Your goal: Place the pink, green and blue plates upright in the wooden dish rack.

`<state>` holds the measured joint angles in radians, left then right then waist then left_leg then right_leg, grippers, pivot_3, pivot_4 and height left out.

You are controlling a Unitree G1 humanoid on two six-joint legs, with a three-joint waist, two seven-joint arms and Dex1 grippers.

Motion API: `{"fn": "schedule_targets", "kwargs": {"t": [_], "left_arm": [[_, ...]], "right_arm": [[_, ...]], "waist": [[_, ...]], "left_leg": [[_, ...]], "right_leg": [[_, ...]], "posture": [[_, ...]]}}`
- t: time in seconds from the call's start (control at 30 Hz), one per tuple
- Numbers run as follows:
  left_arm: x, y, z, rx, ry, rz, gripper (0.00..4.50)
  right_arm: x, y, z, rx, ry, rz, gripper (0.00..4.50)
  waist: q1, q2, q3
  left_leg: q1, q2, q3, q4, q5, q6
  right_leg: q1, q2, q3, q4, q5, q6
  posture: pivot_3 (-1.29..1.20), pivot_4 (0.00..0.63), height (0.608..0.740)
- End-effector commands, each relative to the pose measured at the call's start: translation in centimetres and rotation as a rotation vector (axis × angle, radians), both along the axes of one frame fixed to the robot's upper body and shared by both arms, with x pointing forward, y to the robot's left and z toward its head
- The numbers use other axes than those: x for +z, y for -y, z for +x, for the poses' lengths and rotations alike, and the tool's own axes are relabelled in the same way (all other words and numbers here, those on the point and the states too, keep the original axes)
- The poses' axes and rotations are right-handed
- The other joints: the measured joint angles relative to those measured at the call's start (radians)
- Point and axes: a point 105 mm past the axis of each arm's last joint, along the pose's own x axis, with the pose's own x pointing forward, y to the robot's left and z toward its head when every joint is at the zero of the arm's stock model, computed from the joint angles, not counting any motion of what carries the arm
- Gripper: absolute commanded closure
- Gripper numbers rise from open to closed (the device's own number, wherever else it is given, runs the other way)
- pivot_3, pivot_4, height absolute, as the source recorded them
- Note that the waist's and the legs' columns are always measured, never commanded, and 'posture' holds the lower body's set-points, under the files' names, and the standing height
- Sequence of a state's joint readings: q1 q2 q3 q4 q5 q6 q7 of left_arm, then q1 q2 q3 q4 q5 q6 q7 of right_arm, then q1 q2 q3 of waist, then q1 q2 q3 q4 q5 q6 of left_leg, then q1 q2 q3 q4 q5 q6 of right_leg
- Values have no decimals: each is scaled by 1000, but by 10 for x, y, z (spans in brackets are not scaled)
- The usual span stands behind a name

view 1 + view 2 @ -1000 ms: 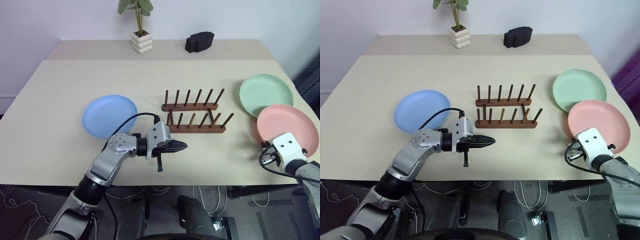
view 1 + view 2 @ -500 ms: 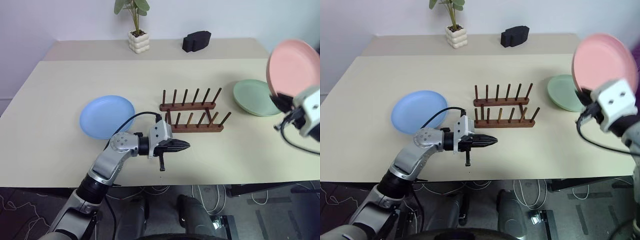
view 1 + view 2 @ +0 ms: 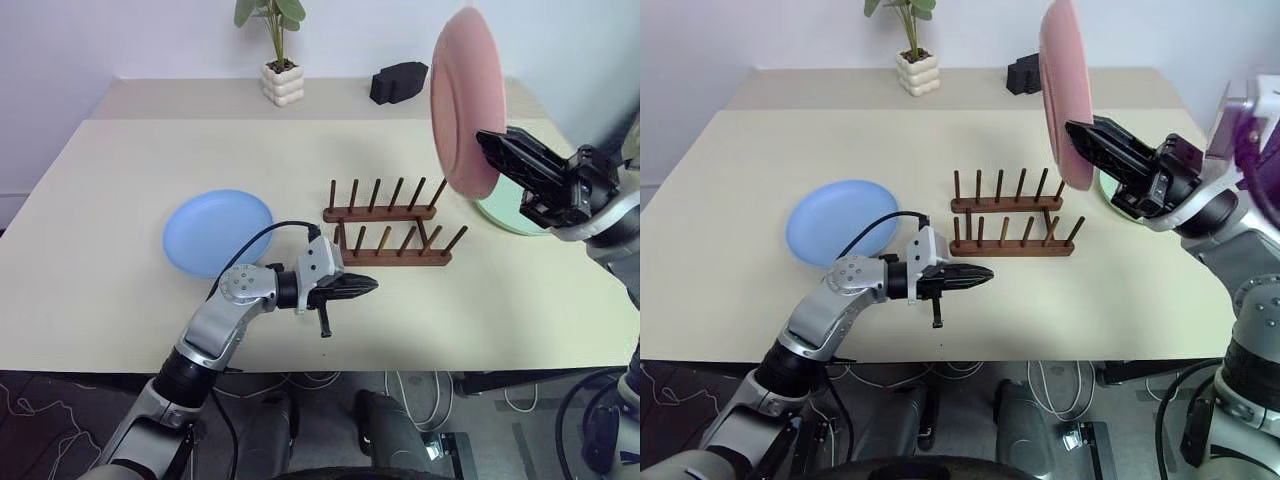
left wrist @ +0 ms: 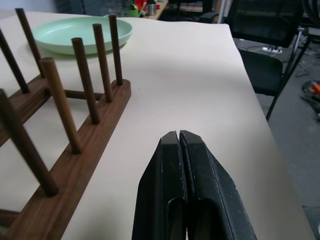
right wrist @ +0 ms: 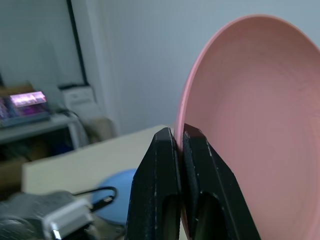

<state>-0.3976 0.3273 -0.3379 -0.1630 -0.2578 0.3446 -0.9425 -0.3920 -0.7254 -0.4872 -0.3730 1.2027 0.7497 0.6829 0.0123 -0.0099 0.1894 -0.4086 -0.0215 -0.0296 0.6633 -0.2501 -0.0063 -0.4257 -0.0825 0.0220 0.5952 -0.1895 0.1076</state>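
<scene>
The robot's right gripper needs to set the pink plate down upright in the wooden dish rack's end slot (image 3: 436, 238) nearest the green plate.
My right gripper (image 3: 482, 137) is shut on the rim of the pink plate (image 3: 466, 98) and holds it upright, edge-on, in the air above the right end of the wooden dish rack (image 3: 390, 236). The rack stands empty at mid-table. In the right wrist view the fingers (image 5: 165, 150) pinch the pink plate (image 5: 250, 100). The green plate (image 4: 85, 34) lies flat to the right of the rack, largely behind my right arm in the head views. Left of the rack, the blue plate (image 3: 218, 230) lies flat. My left gripper (image 3: 370, 288) is shut and empty, hovering low just in front of the rack.
A potted plant (image 3: 275, 55) and a black object (image 3: 398, 82) stand at the table's back edge. The table's front edge runs just below my left arm. A dark chair (image 4: 272, 35) stands beyond the table's right side.
My right arm has lifted the pink plate off the table, swung it left toward the rack and turned it from flat to upright. The left arm has stayed still.
</scene>
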Motion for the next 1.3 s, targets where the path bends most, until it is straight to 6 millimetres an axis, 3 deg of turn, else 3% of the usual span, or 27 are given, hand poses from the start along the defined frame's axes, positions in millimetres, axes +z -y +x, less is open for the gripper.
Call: {"fn": "schedule_targets", "kwargs": {"t": [0.03,0.23,0.63,1.13,1.23,1.3], "left_arm": [[12,-1,-3,-3,37,-33,4500],[13,-3,-2,10,40,-32,4500],[13,-7,-1,33,40,-31,4500],[12,-9,-2,45,39,-32,4500],[12,-9,-2,45,37,-34,4500],[12,-9,-2,45,36,-34,4500]], "right_arm": [[9,3,-4,74,-11,80,4442],[1,22,21,0,-99,165,4442],[-30,32,31,4,-230,233,4442],[-41,43,34,-26,-255,299,4442],[-41,48,36,-47,-248,307,3582],[-41,49,37,-59,-243,310,2576]], "waist": [[-1,0,0],[-1,0,0],[-2,1,0],[-3,1,0],[-3,1,0],[-3,1,0]], "left_leg": [[0,0,0,0,0,0],[0,0,0,0,0,0],[0,0,1,0,0,0],[0,0,1,0,0,1],[0,0,1,0,0,1],[0,0,1,0,0,1]], "right_leg": [[0,0,0,0,0,0],[0,0,0,0,0,0],[0,0,0,0,0,0],[0,1,0,0,0,0],[0,1,0,0,0,0],[0,1,0,0,0,0]], "posture": [[0,150,736],[0,150,736],[0,150,736],[0,150,736],[0,150,736],[0,150,736]]}}
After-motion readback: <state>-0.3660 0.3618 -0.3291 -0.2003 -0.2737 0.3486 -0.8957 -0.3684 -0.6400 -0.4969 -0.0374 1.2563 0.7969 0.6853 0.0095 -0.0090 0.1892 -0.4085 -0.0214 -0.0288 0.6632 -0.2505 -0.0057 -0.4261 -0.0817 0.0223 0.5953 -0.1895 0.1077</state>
